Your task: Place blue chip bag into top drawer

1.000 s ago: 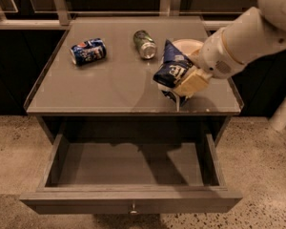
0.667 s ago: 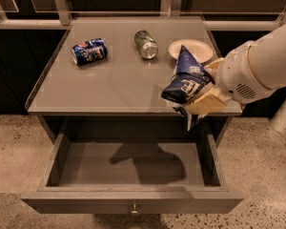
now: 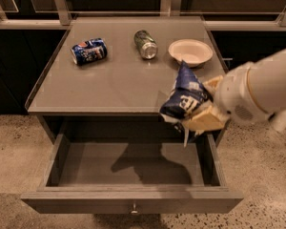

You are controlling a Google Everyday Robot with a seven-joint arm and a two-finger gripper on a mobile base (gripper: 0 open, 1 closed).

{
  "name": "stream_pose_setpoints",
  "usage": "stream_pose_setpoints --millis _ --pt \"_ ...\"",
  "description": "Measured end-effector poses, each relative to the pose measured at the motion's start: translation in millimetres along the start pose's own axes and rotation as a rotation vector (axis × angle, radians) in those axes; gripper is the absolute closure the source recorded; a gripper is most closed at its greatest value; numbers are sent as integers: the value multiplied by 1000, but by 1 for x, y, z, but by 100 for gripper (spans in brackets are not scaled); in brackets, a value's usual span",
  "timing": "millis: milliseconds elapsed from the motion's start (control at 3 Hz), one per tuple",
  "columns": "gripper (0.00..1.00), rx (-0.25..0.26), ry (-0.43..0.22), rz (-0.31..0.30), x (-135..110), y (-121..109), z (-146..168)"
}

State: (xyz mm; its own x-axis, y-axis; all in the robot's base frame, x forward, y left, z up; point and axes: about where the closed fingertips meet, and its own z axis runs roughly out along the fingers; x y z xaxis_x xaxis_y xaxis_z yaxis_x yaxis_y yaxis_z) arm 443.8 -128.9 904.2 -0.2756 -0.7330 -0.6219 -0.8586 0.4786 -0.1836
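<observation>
The robot's gripper will release the blue chip bag on the top drawer's bare bottom, near the middle [image 3: 156, 159], slightly toward the robot's arm.
The blue chip bag [image 3: 186, 97] is a crumpled dark-blue foil bag with white lettering. My gripper [image 3: 205, 109] is shut on it and holds it in the air, over the table's front right edge and the right end of the top drawer [image 3: 133, 197]. The drawer is pulled wide open below the tabletop; its grey inside is bare, with the bag's shadow on its floor. Its flat front panel has a small round knob [image 3: 133, 207]. My white arm comes in from the right.
On the grey tabletop [image 3: 119, 80] lie a blue soda can [image 3: 88, 51] on its side at the left, a green can [image 3: 146, 44] on its side in the middle, and a white bowl [image 3: 190, 51] at the right. A rail runs behind the table. Speckled floor lies around it.
My gripper has carried the chip bag from the tabletop's right side forward, past the front edge to above the open drawer. The cans and bowl have not moved.
</observation>
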Motion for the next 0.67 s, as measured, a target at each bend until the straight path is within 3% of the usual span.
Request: stream_pose_setpoints --millis 333,667 --pt "100 -63 -7 124 40 41 31" --pt "100 -161 8 257 78 80 64"
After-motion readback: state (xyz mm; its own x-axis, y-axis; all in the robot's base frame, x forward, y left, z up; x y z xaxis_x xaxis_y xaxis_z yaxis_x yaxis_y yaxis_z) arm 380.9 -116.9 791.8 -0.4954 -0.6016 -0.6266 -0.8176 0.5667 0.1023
